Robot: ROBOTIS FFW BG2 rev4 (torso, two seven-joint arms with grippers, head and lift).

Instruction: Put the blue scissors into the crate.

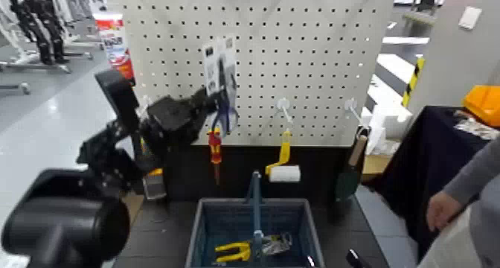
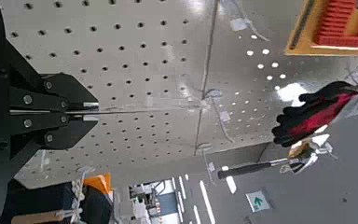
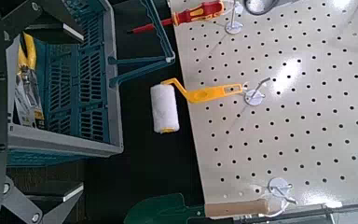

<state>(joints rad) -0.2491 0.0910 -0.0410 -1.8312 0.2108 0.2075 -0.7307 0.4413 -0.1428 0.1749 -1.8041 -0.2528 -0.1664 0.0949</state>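
Next, my left gripper lets go of the blue scissors across the yellow-handled pliers point(image 1: 251, 243) by the crate's central handle.
The blue scissors point(image 1: 222, 77) are held on their tall white card in front of the pegboard point(image 1: 320, 55), off the hook, blue handles at the card's lower end. My left gripper point(image 1: 210, 101) reaches in from the left and is shut on the card's edge. In the left wrist view the fingers point(image 2: 63, 110) pinch the card point(image 2: 149, 109), seen edge-on as a thin line. The blue-grey crate point(image 1: 204, 234) stands on a black tabletop below the board, its central handle upright. My right gripper point(image 3: 23, 105) hovers open by the crate point(image 3: 70, 140), low at the right.
Yellow-handled pliers point(image 1: 234, 250) lie in the crate. A red screwdriver point(image 1: 215, 148), a yellow paint roller point(image 1: 283, 167) and a wooden-handled trowel point(image 1: 351, 170) hang on the board. A person's hand point(image 1: 444, 209) is at the right, by a black-draped table point(image 1: 424, 152).
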